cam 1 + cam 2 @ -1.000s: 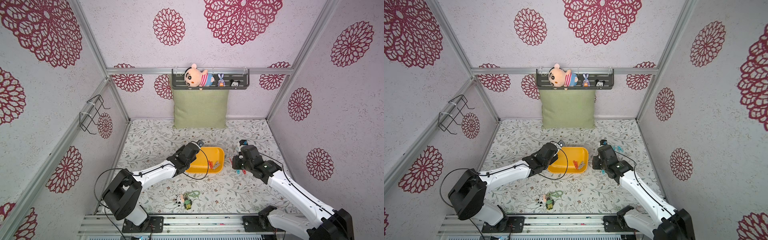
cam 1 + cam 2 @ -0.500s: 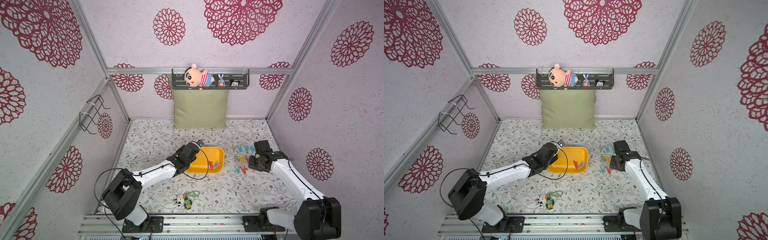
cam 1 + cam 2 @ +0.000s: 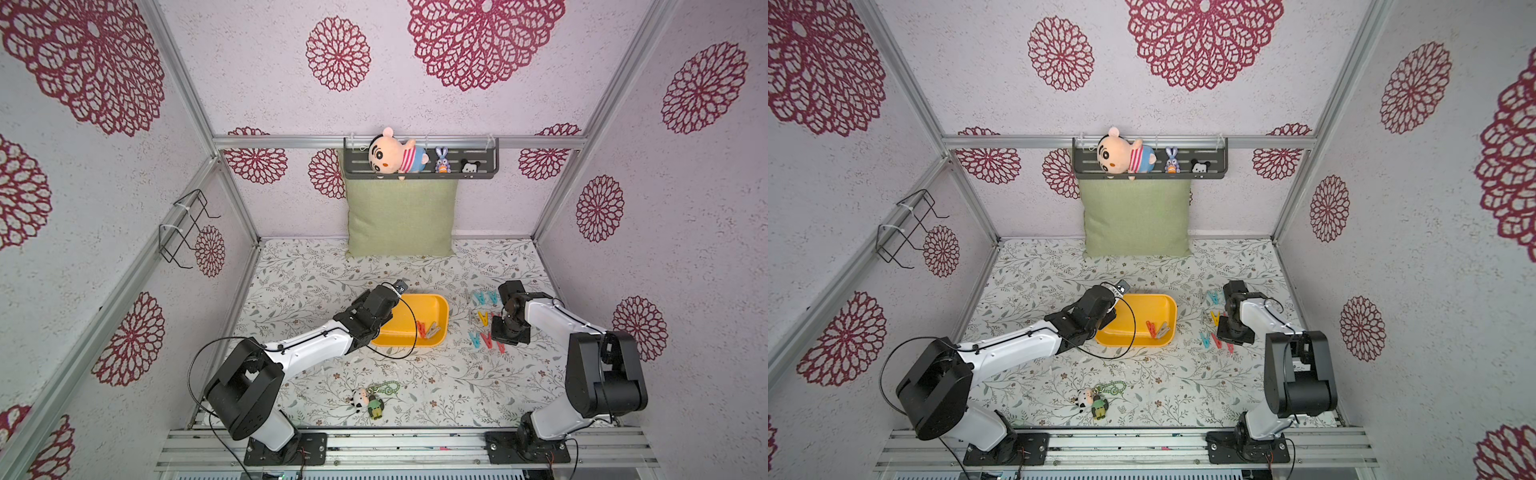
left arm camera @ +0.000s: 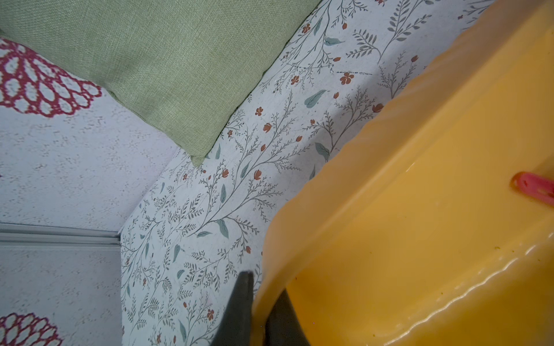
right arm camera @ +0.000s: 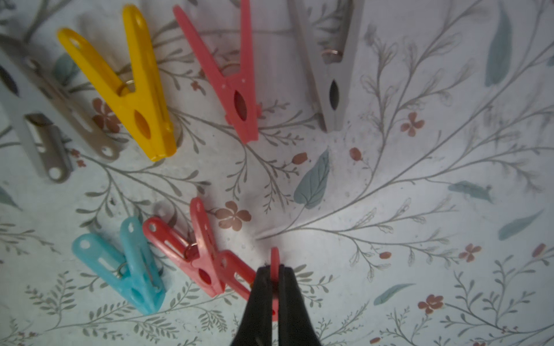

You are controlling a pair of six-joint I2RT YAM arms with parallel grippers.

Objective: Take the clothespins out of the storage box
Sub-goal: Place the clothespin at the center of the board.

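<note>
Next, my right gripper releases its red clothespin on the table (image 3: 500, 339) (image 5: 266, 236) next to the red clothespin in the front row.
The yellow storage box (image 3: 419, 309) (image 3: 1142, 311) sits mid-table. A red and a grey clothespin (image 3: 427, 329) (image 3: 1158, 329) lie in its right end. My left gripper (image 4: 262, 289) is shut on the box's rim (image 4: 299, 215) at the left end. Several clothespins (image 3: 482, 318) lie in rows on the table right of the box: yellow (image 5: 132, 90), red (image 5: 236, 87), grey (image 5: 332, 75) and teal (image 5: 129, 266). Low over these rows, my right gripper (image 5: 274, 269) is shut on a red clothespin (image 5: 275, 256) held edge-on. In both top views the wrists hide the fingertips.
A green pillow (image 3: 401, 218) leans on the back wall under a dark shelf (image 3: 419, 164) with plush toys. A plush keychain (image 3: 372, 401) lies near the front edge. A wire rack (image 3: 183, 228) hangs on the left wall. Walls close three sides.
My right arm has swung right, from beside the box to above the clothespins on the table, and folded back. The left arm has stayed on the box.
</note>
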